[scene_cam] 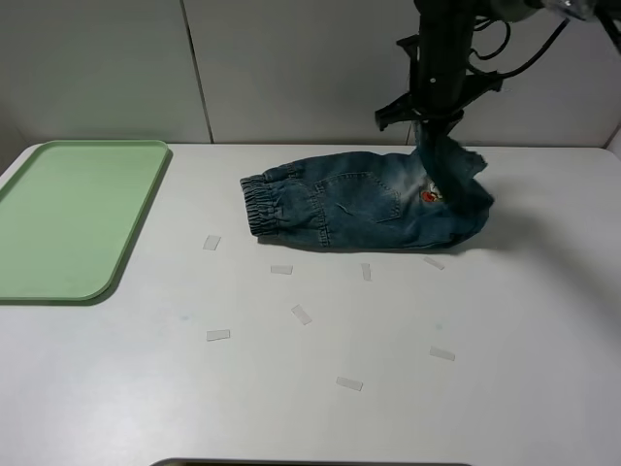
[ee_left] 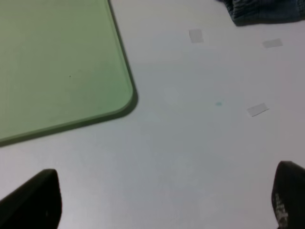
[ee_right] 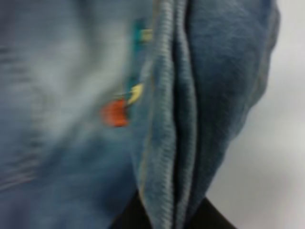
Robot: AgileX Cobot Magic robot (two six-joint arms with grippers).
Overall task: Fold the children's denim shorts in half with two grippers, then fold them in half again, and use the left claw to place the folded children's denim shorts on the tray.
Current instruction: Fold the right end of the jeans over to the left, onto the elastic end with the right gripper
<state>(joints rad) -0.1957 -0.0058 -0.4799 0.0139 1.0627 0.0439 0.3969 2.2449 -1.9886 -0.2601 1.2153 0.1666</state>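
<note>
Next, I release the leg hem with my right gripper on top of the shorts (scene_cam: 275,202), just beside the elastic waistband.
The children's denim shorts (scene_cam: 359,204) lie on the white table, waistband to the left, with a small red cartoon patch showing near the right end. My right gripper (scene_cam: 432,126) comes down from above and is shut on the leg hem, lifting that end off the table. In the right wrist view the pinched denim edge (ee_right: 167,119) fills the frame between the black fingers (ee_right: 217,220). My left gripper (ee_left: 162,200) hangs open over bare table near a corner of the pale green tray (ee_left: 57,62), with nothing between its fingertips (ee_left: 33,200). One corner of the shorts (ee_left: 267,12) shows there. The left arm is out of the exterior view.
The tray (scene_cam: 68,218) lies at the table's left side with nothing on it. Several small white tape strips (scene_cam: 302,314) are scattered on the table in front of the shorts. A grey wall stands behind the table.
</note>
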